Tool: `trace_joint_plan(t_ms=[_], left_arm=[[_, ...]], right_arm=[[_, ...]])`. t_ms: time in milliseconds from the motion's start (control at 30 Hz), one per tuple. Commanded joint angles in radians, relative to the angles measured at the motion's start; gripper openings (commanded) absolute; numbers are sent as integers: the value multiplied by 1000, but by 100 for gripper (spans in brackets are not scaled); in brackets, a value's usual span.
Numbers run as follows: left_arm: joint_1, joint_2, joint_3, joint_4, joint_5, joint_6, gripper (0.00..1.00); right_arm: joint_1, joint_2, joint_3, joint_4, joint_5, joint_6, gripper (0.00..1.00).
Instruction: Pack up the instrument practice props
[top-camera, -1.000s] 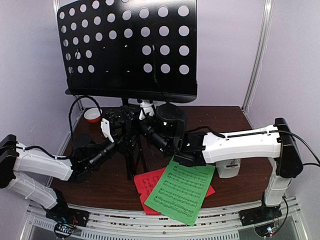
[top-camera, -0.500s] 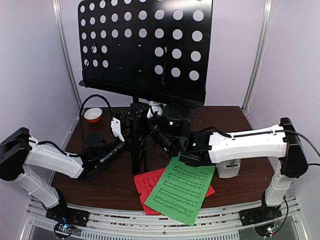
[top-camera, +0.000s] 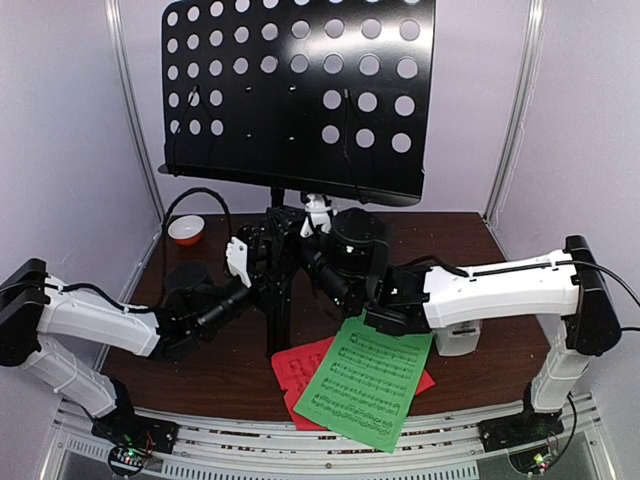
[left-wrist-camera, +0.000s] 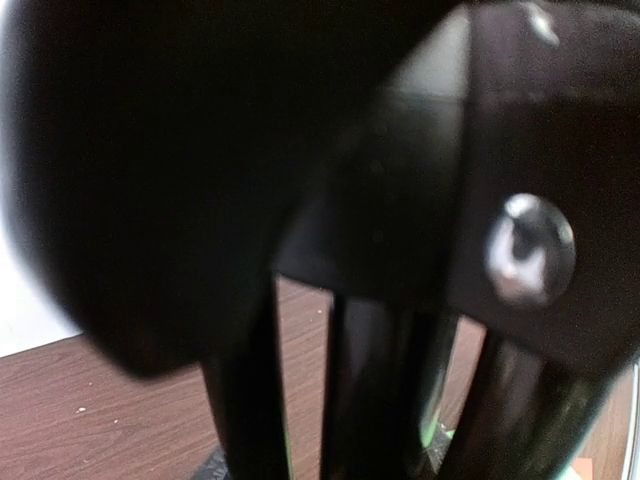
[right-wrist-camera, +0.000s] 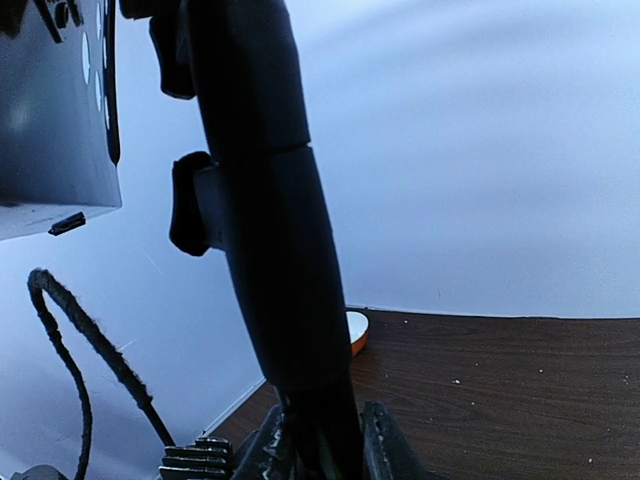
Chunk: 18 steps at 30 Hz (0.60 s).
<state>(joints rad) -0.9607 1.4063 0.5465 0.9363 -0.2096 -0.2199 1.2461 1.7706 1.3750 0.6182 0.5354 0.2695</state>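
The robot's left gripper will release the black music stand, now upright at the table's middle, so it lies flat on the table (top-camera: 280, 292) between the bowl and the red page.
The black music stand (top-camera: 300, 90) stands upright at the table's middle, its hole-perforated desk high in the top view. My right gripper (right-wrist-camera: 325, 450) is shut on the stand's pole (right-wrist-camera: 270, 250) just above the tripod. My left gripper (top-camera: 262, 262) is holding the stand's folded legs (left-wrist-camera: 250, 400) from the left. Its fingers are mostly hidden by the blurred black metal. A green sheet-music page (top-camera: 365, 380) lies over a red one (top-camera: 298, 365) at the front. The white metronome (top-camera: 458, 338) peeks out behind my right forearm.
A small orange-and-white bowl (top-camera: 186, 229) sits at the back left corner, and shows beyond the pole as bowl (right-wrist-camera: 357, 332). A black cable (top-camera: 190, 195) loops near it. White enclosure posts (top-camera: 510, 110) and walls ring the table.
The stand has shifted right and risen more upright with my right gripper on its pole. My left arm has reached rightward up to the stand's legs.
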Motion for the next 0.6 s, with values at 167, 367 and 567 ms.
trace_joint_plan(t_ms=[167,367,567], left_arm=[[26,-113,158,-235,2,69,0],[91,-179,187,-361,87,24,0],[131,-220,177,-409,155,-3,0]], right_arm=[[30,-82,-83,45,8,71,17],[17,-116,-135,43,26,86,58],[11,-141,-200,50,40,106,100]])
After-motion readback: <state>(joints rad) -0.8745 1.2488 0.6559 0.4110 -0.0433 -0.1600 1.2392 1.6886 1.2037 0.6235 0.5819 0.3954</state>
